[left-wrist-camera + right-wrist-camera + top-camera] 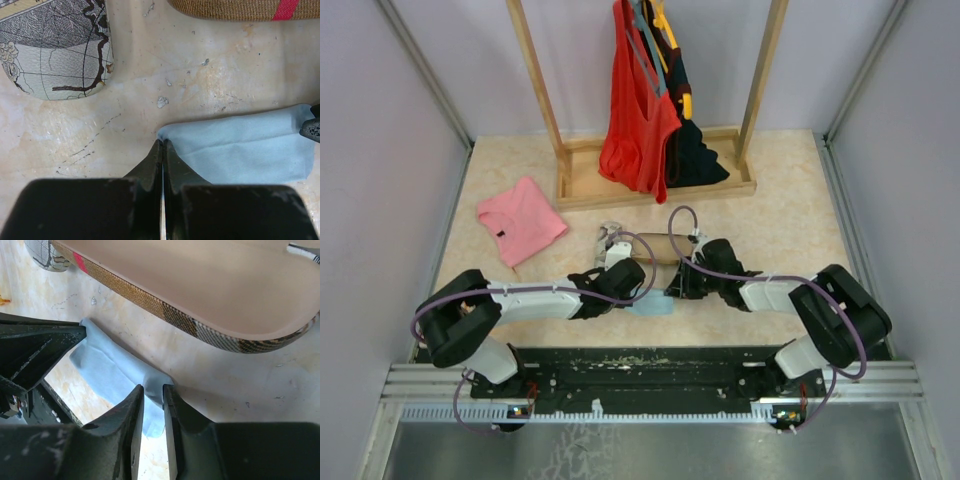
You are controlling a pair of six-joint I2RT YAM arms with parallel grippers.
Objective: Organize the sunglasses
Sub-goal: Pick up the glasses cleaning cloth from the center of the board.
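Observation:
My right gripper needs to open wider and pinch the folded edge [159, 376] before it lifts the light blue cloth, as the cloth's bunched corner sits shallow at its fingers.
The sunglasses are out of view in every frame. A light blue cloth [651, 306] [240, 150] [110, 370] lies flat on the table between my two grippers. My left gripper [163, 142] [636, 289] is shut, its tips pinching the cloth's left corner. My right gripper [153, 389] [673, 291] stands at the cloth's other end, jaws narrowly open with a bunched corner of cloth between them. Just beyond the cloth lies a brown oblong case [235, 9] [200, 290] [660, 248] with a red stripe, open with its tan inside showing.
A second case with a map print [55, 45] [612, 240] lies left of the brown one. A pink shirt [520, 218] is at the back left. A wooden rack [570, 190] with a red garment [638, 110] hanging on it stands at the back.

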